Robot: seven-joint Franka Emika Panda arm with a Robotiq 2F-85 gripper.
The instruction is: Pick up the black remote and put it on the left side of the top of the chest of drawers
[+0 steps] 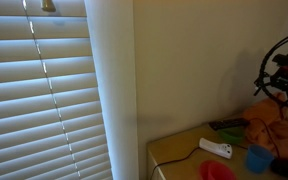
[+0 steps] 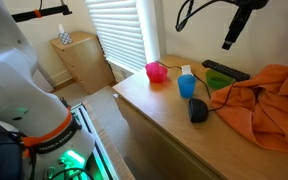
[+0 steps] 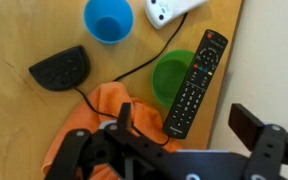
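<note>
My gripper needs to go to the black remote next and close on the remote's middle (image 1: 227,124) (image 3: 193,87), just under its round ring of buttons, beside the green bowl.
The black remote (image 3: 194,85) lies on the light tan top of the chest of drawers (image 3: 24,110), near its edge, with its middle along the rim of a green bowl (image 3: 170,70) and both ends reaching past it. It also shows in both exterior views (image 2: 224,70) (image 1: 227,124). My gripper (image 3: 184,128) hangs above the remote's lower end, open and empty, with one finger on each side of it. In the exterior views the gripper (image 2: 232,38) (image 1: 281,72) is well above the chest top (image 2: 154,110).
A blue cup (image 3: 109,18), a white controller (image 3: 174,10) with a black cord, a black mouse-like object (image 3: 59,68) and an orange cloth (image 3: 96,118) lie around the remote. A pink bowl (image 2: 157,71) stands near the window end. Blinds (image 1: 44,90) and a wall are behind.
</note>
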